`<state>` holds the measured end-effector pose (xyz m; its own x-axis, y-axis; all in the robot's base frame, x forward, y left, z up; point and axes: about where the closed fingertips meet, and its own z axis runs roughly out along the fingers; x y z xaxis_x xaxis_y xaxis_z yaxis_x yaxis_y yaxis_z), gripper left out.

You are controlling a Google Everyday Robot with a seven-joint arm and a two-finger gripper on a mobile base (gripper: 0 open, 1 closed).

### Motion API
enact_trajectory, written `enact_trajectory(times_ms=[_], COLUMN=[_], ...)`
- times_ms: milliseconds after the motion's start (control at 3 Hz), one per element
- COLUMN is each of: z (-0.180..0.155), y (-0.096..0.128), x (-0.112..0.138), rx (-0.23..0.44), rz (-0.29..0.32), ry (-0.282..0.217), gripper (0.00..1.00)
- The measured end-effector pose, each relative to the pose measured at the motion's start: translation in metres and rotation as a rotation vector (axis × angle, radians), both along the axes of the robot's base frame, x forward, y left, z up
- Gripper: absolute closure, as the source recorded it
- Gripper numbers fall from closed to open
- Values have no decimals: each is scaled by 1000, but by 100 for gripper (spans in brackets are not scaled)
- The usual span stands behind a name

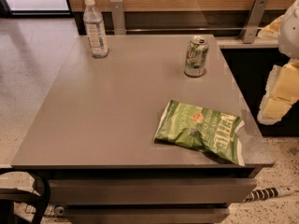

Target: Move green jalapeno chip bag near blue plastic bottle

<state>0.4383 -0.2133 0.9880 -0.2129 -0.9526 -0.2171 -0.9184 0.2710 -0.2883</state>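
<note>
I should go to the green jalapeno chip bag next and close my gripper on the bag's middle [195, 129], bunching it between the fingers.
The green jalapeno chip bag [201, 129] lies flat on the grey table [103, 115], near its front right corner, with its white lettering facing up. The clear plastic bottle [95, 28] stands upright at the table's far left corner, far from the bag. My gripper [279, 93] shows as pale white and yellowish parts at the right edge of the view, beyond the table's right side and above the floor. It is apart from the bag and holds nothing that I can see.
A green-and-white soda can [196, 56] stands upright at the back right of the table, between bag and far edge. A wooden wall and metal brackets [254, 18] run behind the table. A dark chair part [28, 195] is at the lower left.
</note>
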Motion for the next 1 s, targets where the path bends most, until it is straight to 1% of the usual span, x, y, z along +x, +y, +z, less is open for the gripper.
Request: enact_trajectory(times_ms=[333,667,1000], z=[0,-27,-57], y=[0,16,41], x=[0,11,14], rx=[0,71,86], rz=[0,2,-15], ry=[0,64,119], gripper=[0,0,0])
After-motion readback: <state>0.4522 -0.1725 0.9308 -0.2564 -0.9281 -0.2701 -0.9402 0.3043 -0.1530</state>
